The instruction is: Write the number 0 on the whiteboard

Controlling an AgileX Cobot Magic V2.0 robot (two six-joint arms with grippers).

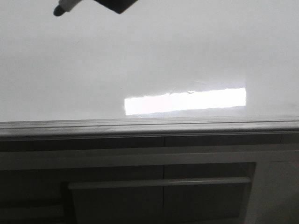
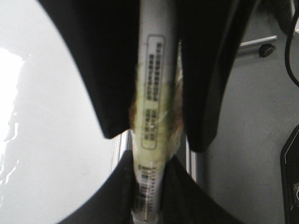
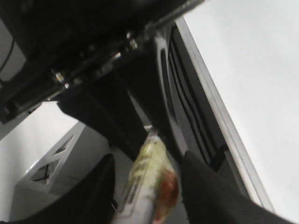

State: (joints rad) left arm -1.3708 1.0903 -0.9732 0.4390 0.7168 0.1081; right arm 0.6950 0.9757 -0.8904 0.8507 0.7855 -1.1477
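Note:
My right gripper has the marker slanted between its fingers, so my left gripper will keep it still while my right gripper closes on the marker's taped body (image 3: 142, 186) in line.
The whiteboard (image 1: 140, 56) is glossy white and fills the upper front view; no number 0 is in view on it. A white marker (image 1: 65, 6) with a black tip hangs over its top left, held by a black gripper part at the frame's top edge. In the left wrist view my left gripper (image 2: 148, 196) is shut on the marker (image 2: 154, 84), with the board (image 2: 46, 140) beside it. Two more black fingers (image 2: 103, 70) flank the barrel farther along. In the right wrist view my right gripper (image 3: 149, 200) stands open round the blurred, taped marker (image 3: 149, 182), narrow gaps on both sides.
A bright rectangular glare patch (image 1: 184, 100) lies on the board. A grey metal rail (image 1: 149, 125) bounds its near edge. Below it is a metal stand frame (image 1: 140, 196) with a bar. Grey floor (image 2: 252, 140) lies beyond the rail.

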